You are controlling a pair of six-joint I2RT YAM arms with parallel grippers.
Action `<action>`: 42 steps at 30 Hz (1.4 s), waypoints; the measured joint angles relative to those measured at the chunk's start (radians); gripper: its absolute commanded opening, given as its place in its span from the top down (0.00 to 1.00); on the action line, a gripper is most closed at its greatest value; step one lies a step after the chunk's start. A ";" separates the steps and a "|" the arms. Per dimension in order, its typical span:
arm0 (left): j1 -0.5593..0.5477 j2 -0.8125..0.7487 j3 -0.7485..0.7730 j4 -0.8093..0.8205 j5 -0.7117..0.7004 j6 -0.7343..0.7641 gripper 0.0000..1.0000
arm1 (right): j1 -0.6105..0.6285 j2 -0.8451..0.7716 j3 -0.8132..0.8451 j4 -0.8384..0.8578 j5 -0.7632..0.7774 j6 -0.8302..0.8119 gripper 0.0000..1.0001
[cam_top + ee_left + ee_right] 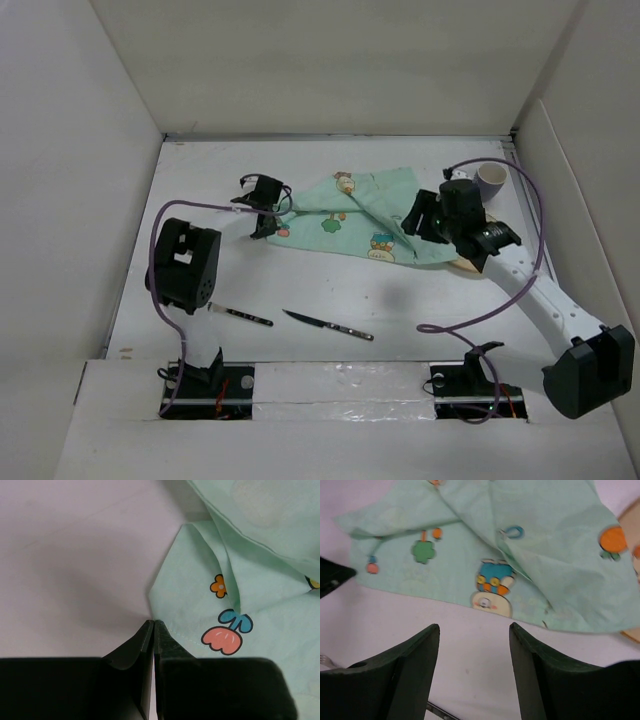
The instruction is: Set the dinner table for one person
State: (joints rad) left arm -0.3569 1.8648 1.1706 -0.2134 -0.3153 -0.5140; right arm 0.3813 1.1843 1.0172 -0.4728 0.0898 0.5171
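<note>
The mint-green placemat lies over the edge of the tan wooden plate, and I should close my right gripper there on the near corner (449, 261) (610, 630) of the placemat.
The dinner table (400, 300) is a flat white top walled by white panels. A crumpled mint-green cartoon placemat (365, 215) lies at its middle back. My left gripper (265, 208) is shut at the placemat's left corner; in the left wrist view the gripper's tips (153, 623) meet the hem of the placemat (240, 580) and seem to pinch it. My right gripper (413, 216) hovers open and empty over the placemat's right part; in the right wrist view the gripper (474, 626) is above bare table just short of the placemat's (520, 555) near edge.
A light purple cup (490, 178) stands at the back right. A tan wooden plate (466, 266) lies partly under the placemat's right end, its rim showing in the right wrist view (634, 525). A black-handled knife (330, 325) and another black-handled utensil (240, 315) lie near the front.
</note>
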 measured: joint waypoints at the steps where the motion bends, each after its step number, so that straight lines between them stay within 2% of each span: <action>1: 0.007 -0.035 -0.040 -0.006 0.000 0.000 1.00 | -0.016 -0.016 -0.041 -0.005 -0.005 0.010 0.36; 4: 0.030 -0.139 -0.140 -0.048 -0.005 -0.003 1.00 | -0.089 -0.043 -0.154 -0.026 -0.020 0.041 0.34; 9: 0.044 -0.220 -0.204 -0.069 -0.025 -0.010 1.00 | -0.214 -0.044 -0.248 -0.048 -0.068 0.089 0.32; 13: 0.042 -0.234 -0.232 -0.070 -0.048 -0.008 1.00 | -0.230 -0.029 -0.302 -0.022 -0.111 0.133 0.32; 20: 0.042 -0.234 -0.236 -0.067 -0.051 0.004 1.00 | -0.261 0.117 -0.361 0.118 -0.135 0.233 0.37; 25: 0.042 -0.234 -0.236 -0.067 -0.050 0.020 1.00 | -0.269 0.182 -0.362 0.217 -0.128 0.293 0.49; 26: 0.042 -0.234 -0.236 -0.067 -0.050 0.021 1.00 | -0.269 0.190 -0.362 0.233 -0.126 0.301 0.57; 28: 0.042 -0.234 -0.236 -0.067 -0.049 0.025 1.00 | -0.269 0.203 -0.362 0.269 -0.122 0.320 0.67; 29: 0.042 -0.234 -0.236 -0.067 -0.048 0.027 1.00 | -0.269 0.209 -0.362 0.283 -0.121 0.326 0.83; 31: 0.042 -0.234 -0.236 -0.068 -0.045 0.028 1.00 | -0.262 0.227 -0.355 0.301 -0.109 0.338 0.99; 36: 0.042 -0.240 -0.157 -0.144 -0.024 0.037 1.00 | -0.217 0.219 -0.285 0.248 -0.044 0.325 1.00; 39: 0.043 -0.259 0.018 -0.228 -0.005 0.050 1.00 | -0.164 0.134 -0.154 0.144 0.003 0.272 1.00; 42: 0.051 -0.313 0.263 -0.266 0.022 0.065 1.00 | -0.116 0.011 0.056 0.055 0.043 0.206 1.00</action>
State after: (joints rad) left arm -0.3061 1.5520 1.4338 -0.4797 -0.2932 -0.4492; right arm 0.2653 1.1957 1.0729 -0.4179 0.1326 0.7231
